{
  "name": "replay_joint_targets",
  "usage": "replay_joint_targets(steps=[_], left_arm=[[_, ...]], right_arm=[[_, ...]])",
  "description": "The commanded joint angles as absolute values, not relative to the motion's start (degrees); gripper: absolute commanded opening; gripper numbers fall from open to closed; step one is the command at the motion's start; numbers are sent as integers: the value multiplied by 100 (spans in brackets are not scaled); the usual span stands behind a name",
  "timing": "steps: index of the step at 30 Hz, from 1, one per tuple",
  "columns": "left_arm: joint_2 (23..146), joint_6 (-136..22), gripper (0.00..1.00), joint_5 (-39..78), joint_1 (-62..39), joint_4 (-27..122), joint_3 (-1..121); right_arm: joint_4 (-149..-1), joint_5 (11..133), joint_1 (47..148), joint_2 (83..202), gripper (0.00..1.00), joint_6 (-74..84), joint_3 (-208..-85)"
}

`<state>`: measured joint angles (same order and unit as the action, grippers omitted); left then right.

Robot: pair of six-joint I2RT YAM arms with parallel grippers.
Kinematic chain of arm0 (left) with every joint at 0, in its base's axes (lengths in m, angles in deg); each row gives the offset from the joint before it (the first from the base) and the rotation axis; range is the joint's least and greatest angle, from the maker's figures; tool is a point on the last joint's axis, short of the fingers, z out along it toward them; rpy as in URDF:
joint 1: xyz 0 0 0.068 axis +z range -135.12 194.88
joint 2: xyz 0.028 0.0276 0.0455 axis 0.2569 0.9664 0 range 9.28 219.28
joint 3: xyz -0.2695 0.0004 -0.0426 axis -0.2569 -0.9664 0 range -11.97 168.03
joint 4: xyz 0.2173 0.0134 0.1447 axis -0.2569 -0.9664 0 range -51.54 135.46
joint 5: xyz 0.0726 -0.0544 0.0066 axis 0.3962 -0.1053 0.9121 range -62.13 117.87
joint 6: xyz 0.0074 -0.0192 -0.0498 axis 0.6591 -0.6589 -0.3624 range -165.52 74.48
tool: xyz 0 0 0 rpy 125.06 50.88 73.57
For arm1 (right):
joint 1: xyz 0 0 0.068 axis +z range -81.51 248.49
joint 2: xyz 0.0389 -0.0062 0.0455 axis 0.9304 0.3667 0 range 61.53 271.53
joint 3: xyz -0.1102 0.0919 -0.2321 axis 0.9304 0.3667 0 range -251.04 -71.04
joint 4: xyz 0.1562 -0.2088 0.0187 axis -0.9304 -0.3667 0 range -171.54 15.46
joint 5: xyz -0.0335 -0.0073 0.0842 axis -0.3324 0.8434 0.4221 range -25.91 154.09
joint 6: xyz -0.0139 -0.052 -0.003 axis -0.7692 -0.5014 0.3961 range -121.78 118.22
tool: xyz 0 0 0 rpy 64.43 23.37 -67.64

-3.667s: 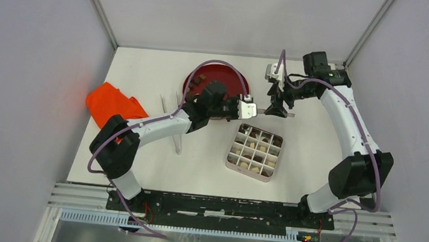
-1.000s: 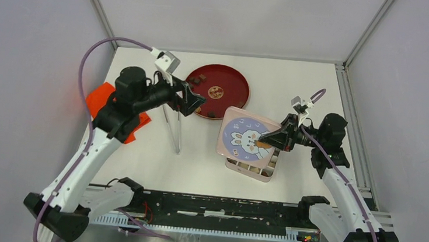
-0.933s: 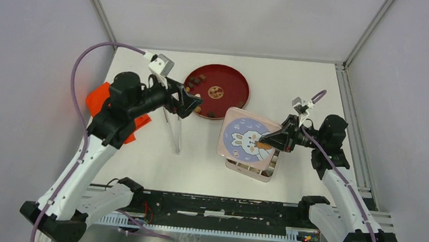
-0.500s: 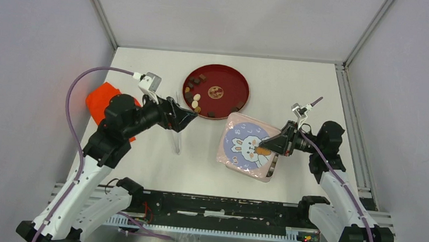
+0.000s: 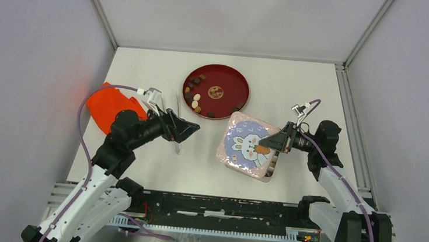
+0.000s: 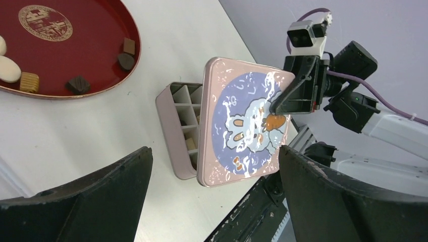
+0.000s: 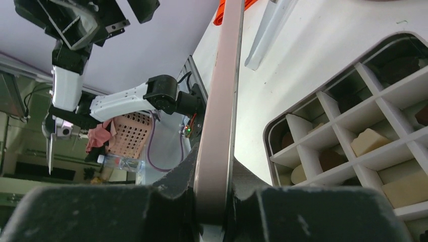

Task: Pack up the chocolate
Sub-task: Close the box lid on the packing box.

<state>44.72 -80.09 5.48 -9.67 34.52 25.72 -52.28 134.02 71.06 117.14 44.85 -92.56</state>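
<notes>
Next, my right gripper lets the pink lid, now held tilted over the box, go on top of the compartments of the pink box (image 5: 258,146) (image 7: 359,162).
Small brown and cream pieces of chocolate (image 5: 194,96) lie on the red plate (image 5: 227,78); more fill the compartments (image 7: 371,141) of the pink box (image 5: 268,171). My right gripper (image 5: 270,143) is shut on the edge of the pink lid (image 5: 244,145) with a rabbit picture, holding it tilted over the box and covering most of it. In the right wrist view the lid (image 7: 222,101) stands edge-on between the jaws of that gripper (image 7: 214,201). My left gripper (image 5: 191,129) hangs open and empty left of the box, facing the lid (image 6: 247,121).
Metal tweezers (image 5: 177,101) lie on the table under my left gripper. An orange cloth (image 5: 108,104) sits at the left edge. The plate (image 6: 101,85) is close behind the box (image 6: 171,116). Side walls enclose the table.
My left arm has pulled back from the plate toward the near edge, gripper now open. My right gripper has closed on the lid and carried it over the box.
</notes>
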Motion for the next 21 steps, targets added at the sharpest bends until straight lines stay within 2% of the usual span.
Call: replay_joint_targets(steps=[1,15,21], left_arm=[[4574,-8431,98,211,-979,4160,2334],[5449,-8710,90,59,-1195,5170,1706],[6209,-8499,86,471,-1857,5241,1911]], right_arm=[[-5091,13205,7003,11954,0,4681,-9316],[-6078,13212,6884,13105,1,3679,-9855],[-6409,13216,6695,13247,2,3354,-9918]])
